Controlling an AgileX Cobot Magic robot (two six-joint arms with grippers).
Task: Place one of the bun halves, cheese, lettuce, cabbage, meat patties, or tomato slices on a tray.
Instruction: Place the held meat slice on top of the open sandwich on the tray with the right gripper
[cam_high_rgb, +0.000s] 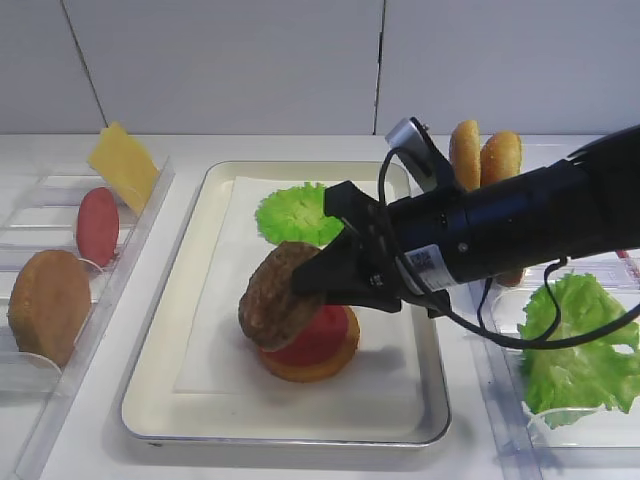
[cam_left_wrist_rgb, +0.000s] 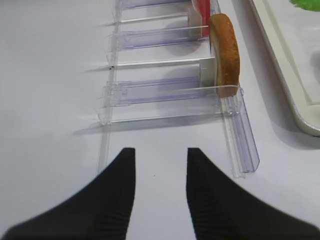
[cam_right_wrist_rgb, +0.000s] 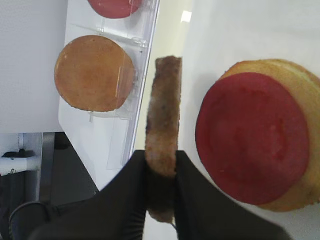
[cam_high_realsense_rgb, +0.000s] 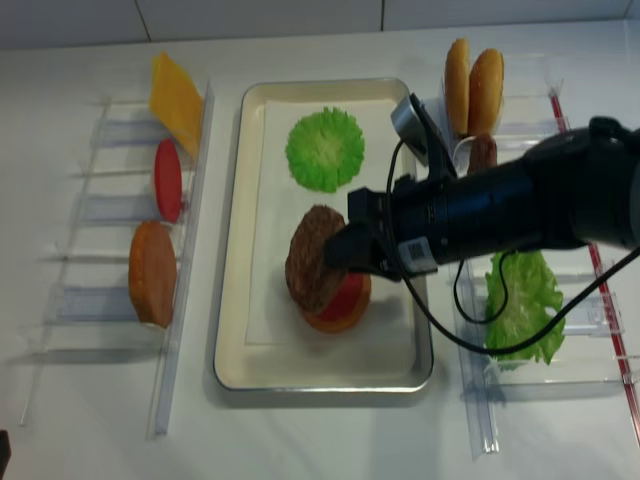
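My right gripper needs to release the meat patty so that it comes to rest on the red tomato slice (cam_high_realsense_rgb: 328, 273) (cam_right_wrist_rgb: 245, 127) that sits on top of the bun half.
My right gripper (cam_high_rgb: 325, 258) (cam_right_wrist_rgb: 161, 160) is shut on the edge of a dark brown meat patty (cam_high_rgb: 278, 295) (cam_right_wrist_rgb: 164, 115) (cam_high_realsense_rgb: 312, 255). The patty hangs tilted just above a red tomato slice (cam_high_rgb: 325, 335) (cam_right_wrist_rgb: 252, 137) that lies on a bun half (cam_high_rgb: 320, 365) (cam_right_wrist_rgb: 300, 85) in the silver tray (cam_high_rgb: 300, 405) (cam_high_realsense_rgb: 320, 385). A round green ruffled leaf (cam_high_rgb: 295, 212) lies at the tray's far end. My left gripper (cam_left_wrist_rgb: 161, 155) is open over bare white table, with nothing between its fingers.
The clear left rack holds cheese (cam_high_rgb: 125, 165), a tomato slice (cam_high_rgb: 97, 225) and a bun half (cam_high_rgb: 48, 305) (cam_left_wrist_rgb: 225, 50). The right rack holds two upright bun halves (cam_high_rgb: 485, 160), a patty (cam_high_realsense_rgb: 482, 152) and a large lettuce leaf (cam_high_rgb: 580, 345).
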